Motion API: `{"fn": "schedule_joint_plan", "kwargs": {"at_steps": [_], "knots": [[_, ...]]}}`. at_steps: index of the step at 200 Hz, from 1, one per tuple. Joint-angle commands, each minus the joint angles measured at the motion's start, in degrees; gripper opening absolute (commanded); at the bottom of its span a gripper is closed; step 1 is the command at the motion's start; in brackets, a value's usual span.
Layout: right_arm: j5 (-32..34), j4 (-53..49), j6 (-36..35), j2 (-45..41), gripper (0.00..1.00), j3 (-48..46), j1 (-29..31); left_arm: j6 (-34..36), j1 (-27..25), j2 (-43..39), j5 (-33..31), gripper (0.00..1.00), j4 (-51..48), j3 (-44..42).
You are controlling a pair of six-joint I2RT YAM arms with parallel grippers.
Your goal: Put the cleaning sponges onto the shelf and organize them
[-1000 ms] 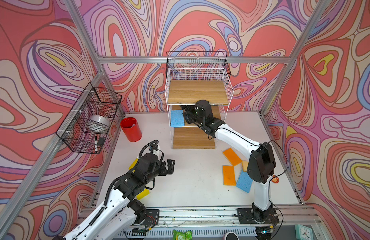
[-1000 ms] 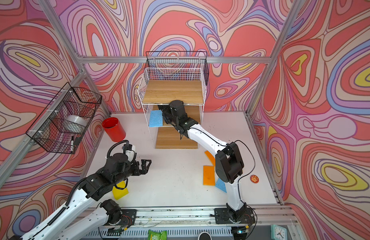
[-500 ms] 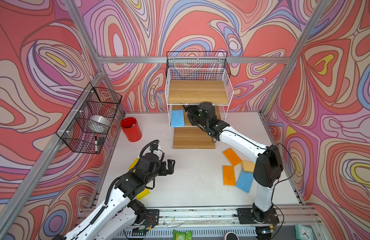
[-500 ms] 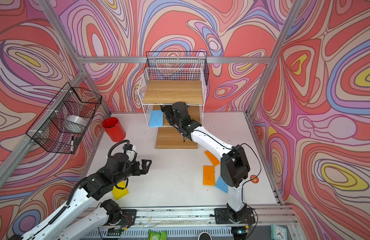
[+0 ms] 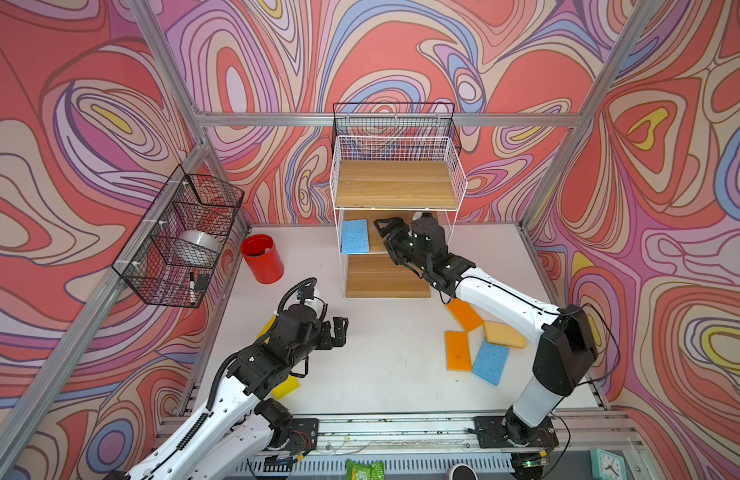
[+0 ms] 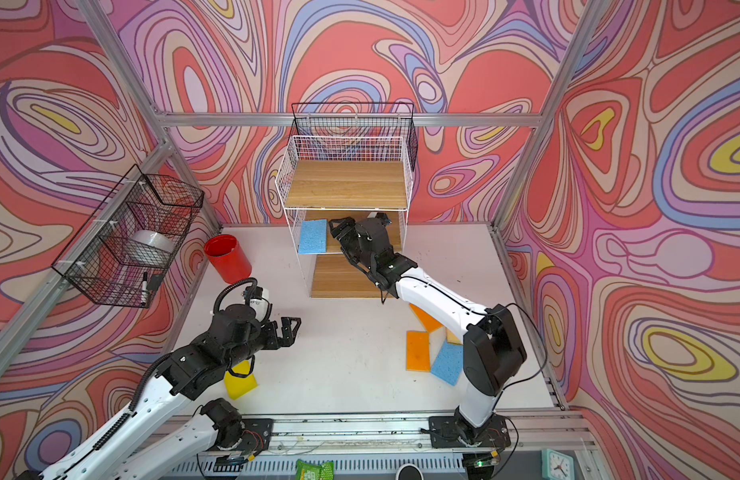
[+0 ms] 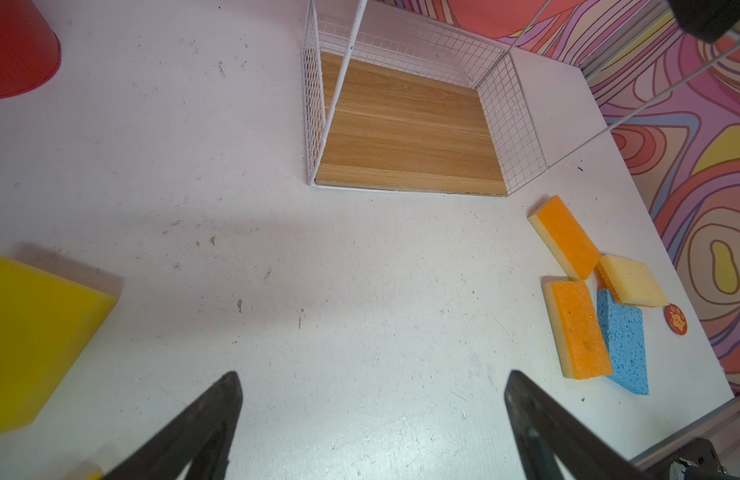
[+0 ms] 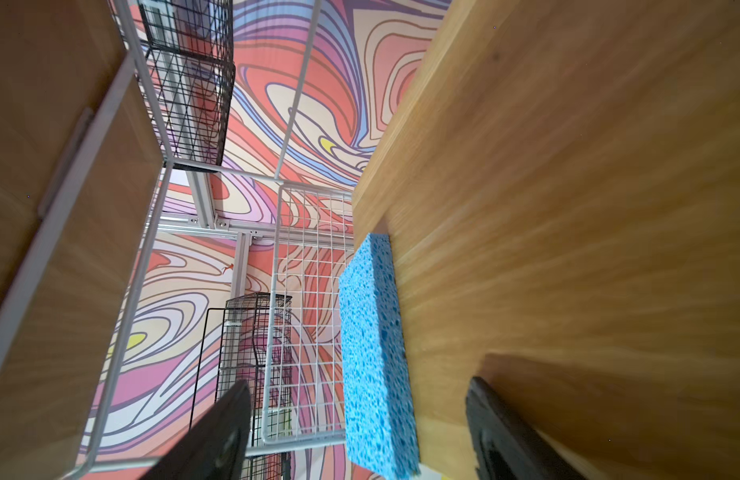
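Observation:
My left gripper should next go to the near yellow sponge and close at its side [image 5: 295, 383] [image 7: 94, 473] facing the orange sponges.
The white wire shelf [image 5: 397, 183] [image 6: 347, 183] stands at the back. One blue sponge [image 5: 354, 236] [image 6: 312, 236] [image 8: 372, 353] lies flat on the left of its middle board. My right gripper [image 5: 384, 227] [image 6: 338, 228] [image 8: 358, 384] is open inside that tier, just right of the sponge and holding nothing. Two orange sponges [image 5: 464, 313] [image 5: 457, 350], a pale-side-up one [image 5: 503, 334] and a blue one [image 5: 490, 360] lie on the table at the right. My left gripper [image 5: 339, 330] [image 7: 370, 374] hovers open and empty at the left. A yellow sponge [image 5: 287, 386] [image 7: 31, 336] lies under that arm.
A red cup [image 5: 262, 258] stands left of the shelf. A black wire basket [image 5: 177, 241] with a tape roll and a marker hangs on the left wall. Another black basket [image 5: 395, 124] hangs behind the shelf top. A small orange disc [image 7: 676, 318] lies by the sponge pile.
My right gripper has drawn back a little to the right inside the middle tier, away from the blue sponge, which stays put. The left arm has not moved.

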Motion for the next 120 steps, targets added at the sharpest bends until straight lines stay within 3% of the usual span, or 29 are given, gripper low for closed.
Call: {"fn": "schedule_joint_plan", "kwargs": {"at_steps": [1,62,120], "knots": [[0.2,0.1,-0.4,-2.4,0.84,-2.9,0.1,-0.3,-0.1,0.0,-1.5,1.00,-3.1,1.8],[-4.0,1.3,-4.9,-9.5,0.83,-8.6,1.2,-1.2,0.0,0.6,-4.4,1.00,-7.4,3.3],[-9.3,-5.6,-13.5,-24.1,0.79,-19.5,1.8,-2.9,0.6,1.1,-4.2,0.93,-13.8,4.8]]}}
